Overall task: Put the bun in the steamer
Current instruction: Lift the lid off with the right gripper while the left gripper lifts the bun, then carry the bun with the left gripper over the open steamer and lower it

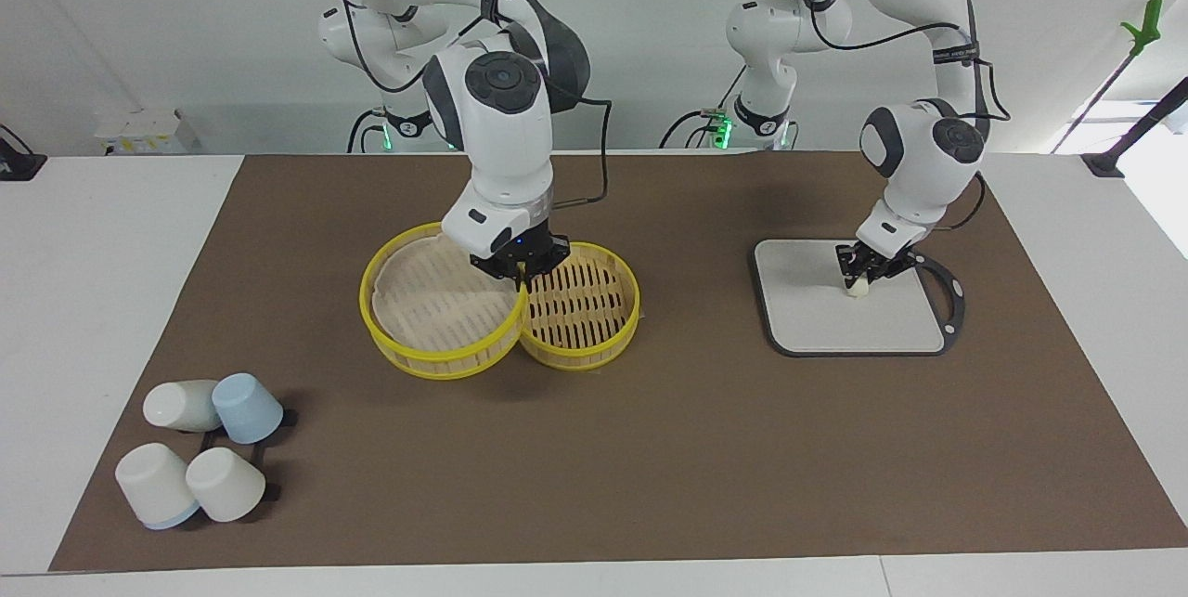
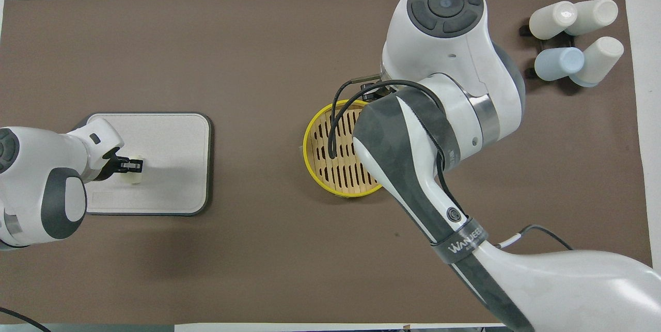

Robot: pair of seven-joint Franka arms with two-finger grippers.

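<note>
My left gripper is going to let go of the bun on the steamer's slatted bottom (image 2: 356,170), slightly nearer me than the middle of the steamer.
The steamer (image 1: 580,304) is an open yellow-rimmed bamboo basket with a slatted floor at mid table; it also shows in the overhead view (image 2: 341,156). My right gripper (image 1: 520,279) is shut on the rim of the steamer's lid (image 1: 436,300). It holds the lid beside the basket, toward the right arm's end, with the lid's edge overlapping the basket's rim. The right arm hides the lid in the overhead view. The bun (image 1: 856,289), a small cream lump, sits on the grey board (image 1: 835,318). My left gripper (image 1: 858,279) is down on the bun (image 2: 135,177), fingers closed against it.
Several white and blue cups (image 1: 200,448) lie on a black rack at the right arm's end, farther from the robots; they also show in the overhead view (image 2: 573,37). The board's black handle (image 1: 951,295) points toward the left arm's end. A brown mat covers the table.
</note>
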